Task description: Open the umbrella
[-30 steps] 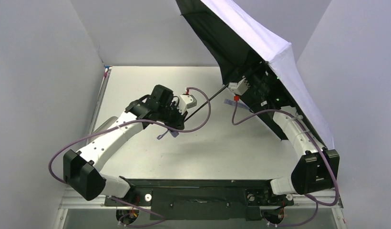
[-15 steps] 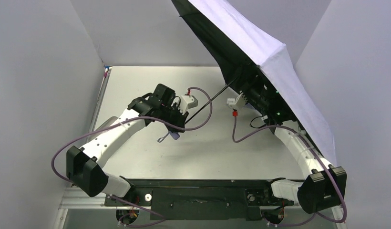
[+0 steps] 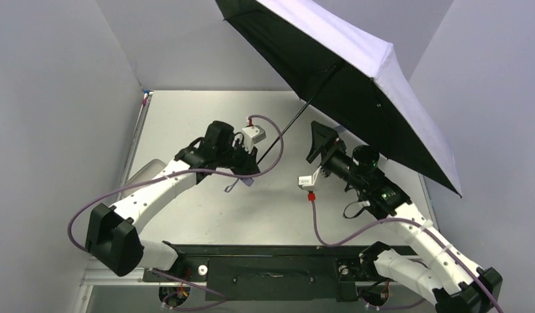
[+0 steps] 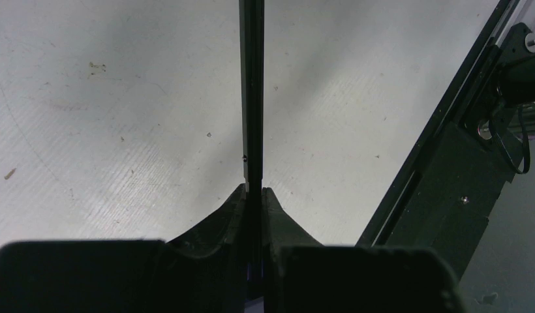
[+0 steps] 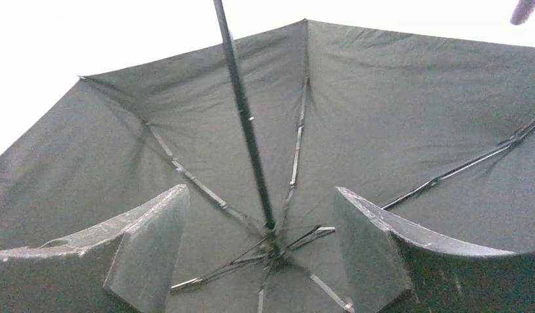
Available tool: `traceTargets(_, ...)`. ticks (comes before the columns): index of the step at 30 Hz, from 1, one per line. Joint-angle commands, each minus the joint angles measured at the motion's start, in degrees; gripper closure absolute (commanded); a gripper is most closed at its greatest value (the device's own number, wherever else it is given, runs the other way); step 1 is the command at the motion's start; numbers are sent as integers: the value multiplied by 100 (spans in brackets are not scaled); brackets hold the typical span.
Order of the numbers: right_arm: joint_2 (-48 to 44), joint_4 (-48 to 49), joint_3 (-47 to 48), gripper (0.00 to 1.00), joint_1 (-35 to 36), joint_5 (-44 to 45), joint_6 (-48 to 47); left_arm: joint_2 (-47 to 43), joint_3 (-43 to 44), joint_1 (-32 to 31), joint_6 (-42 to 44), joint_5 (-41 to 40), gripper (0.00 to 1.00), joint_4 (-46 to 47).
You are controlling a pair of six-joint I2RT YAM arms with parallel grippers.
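Note:
Next, I let go of the umbrella's black shaft with my left gripper on the bare white table (image 3: 259,195) (image 4: 228,180) between my two grippers.
The umbrella stands open, its pale lavender canopy (image 3: 356,49) with black lining (image 5: 382,111) spread above the table's right side. Its thin black shaft (image 3: 297,117) slants down-left from the canopy. My left gripper (image 3: 250,164) is shut on the lower shaft (image 4: 252,98), the fingertips (image 4: 237,195) pressed against it on both sides. The small lavender handle with its loop (image 3: 239,183) hangs just below that grip. My right gripper (image 3: 319,140) is open and holds nothing; it sits under the canopy and looks up at the ribs and hub (image 5: 278,244) between its fingers (image 5: 154,241).
The white table (image 3: 186,117) is boxed in by grey walls on three sides. The black base rail (image 3: 271,251) runs along the near edge. Purple cables (image 3: 314,222) loop off both wrists. A pale oblong thing (image 3: 142,173) lies at the table's left edge, partly under the left arm.
The right gripper, already open, has opened a little wider and drawn back toward the near side. The canopy has swung up and left. The left gripper kept hold of the shaft.

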Motion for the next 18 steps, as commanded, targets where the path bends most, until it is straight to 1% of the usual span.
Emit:
traceTargets(1,-719,-268,-640,25,379,767,1018,-867,-1079,84,-636,308,100,2506)
traceTargets(2,-998,-372,-741,25,525,984,1244,-934,-1251,67,-583,305,100,2969)
traceTargets(3,-1129,-481,-935,25,597,1095,1343,-984,-1540,38,-551,277,100,3156)
traceTargets(5,-1557,-772,-1178,25,799,1393,1687,-894,-1773,25,-479,259,100,3415)
traceTargets(7,-1989,-1301,-1311,24,981,1534,1983,-739,-1941,19,-339,296,100,3532)
traceTargets(9,-2357,-2280,-1322,25,1122,1542,2358,-560,-2104,-4,-265,343,100,3912)
traceTargets(10,-2539,-2552,-1306,25,1190,1452,2592,-477,-2137,-8,-264,379,100,4032)
traceTargets(11,-2607,-2999,-1276,25,1210,1403,2734,-314,-2179,-11,-259,411,100,4157)
traceTargets(13,-2736,-3414,-1235,25,1227,1249,3303,-65,-2238,-14,-116,522,100,4401)
traceTargets(16,-2682,-3688,-1192,26,1242,1021,4224,253,-2307,-38,-81,542,100,4741)
traceTargets(18,-2620,-3750,-1257,25,1270,943,4539,480,-2253,-79,-43,518,100,4818)
